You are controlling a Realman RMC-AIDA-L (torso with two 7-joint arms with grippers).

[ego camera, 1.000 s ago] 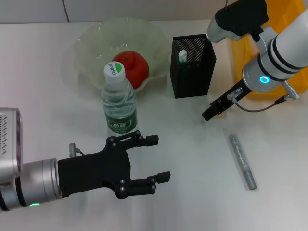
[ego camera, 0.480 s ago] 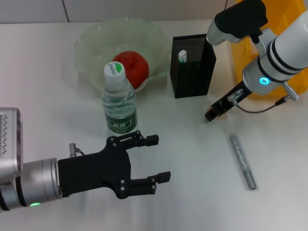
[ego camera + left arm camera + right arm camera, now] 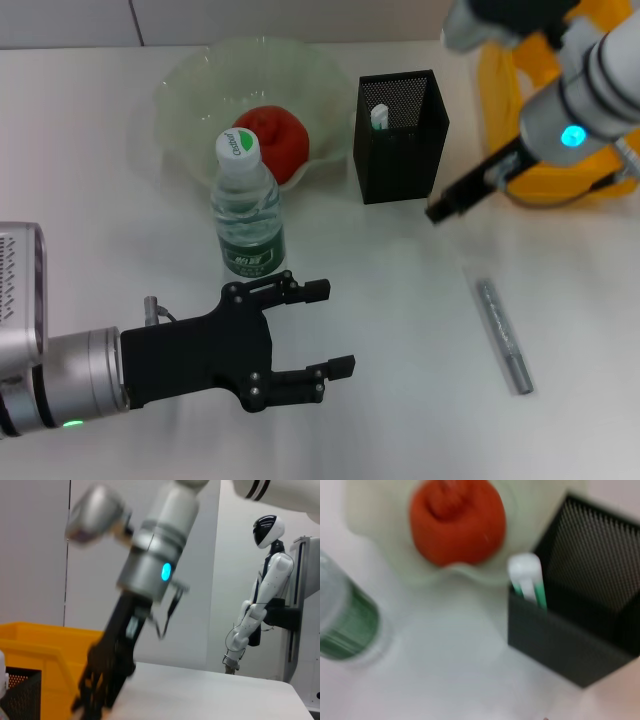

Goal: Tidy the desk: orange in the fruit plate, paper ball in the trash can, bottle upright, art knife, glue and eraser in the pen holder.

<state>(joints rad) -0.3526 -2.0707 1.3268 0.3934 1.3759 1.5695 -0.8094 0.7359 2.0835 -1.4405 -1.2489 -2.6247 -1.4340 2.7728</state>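
Next, I release the eraser from my right gripper inside the black pen holder, in the free space (image 3: 412,107) (image 3: 606,597) next to the glue stick.
The orange (image 3: 272,143) lies in the pale-green fruit plate (image 3: 190,80) at the back. The bottle (image 3: 247,215) stands upright in front of the plate. The black mesh pen holder (image 3: 400,160) holds a white-and-green glue stick (image 3: 379,117). The grey art knife (image 3: 503,335) lies on the table at the right front. My right gripper (image 3: 447,205) hangs just right of the pen holder, in front of the yellow trash can (image 3: 500,80). My left gripper (image 3: 330,330) is open and empty in front of the bottle. The eraser is in my right gripper's fingers.
The right wrist view shows the orange (image 3: 457,522), the bottle (image 3: 345,625), the pen holder (image 3: 580,615) and the glue stick (image 3: 527,580). The left wrist view shows my right gripper (image 3: 95,700), the trash can (image 3: 30,640) and a white humanoid robot (image 3: 260,595) far behind.
My right gripper has lifted and moved back toward the pen holder's right side. The left arm, bottle, orange and art knife have not moved.
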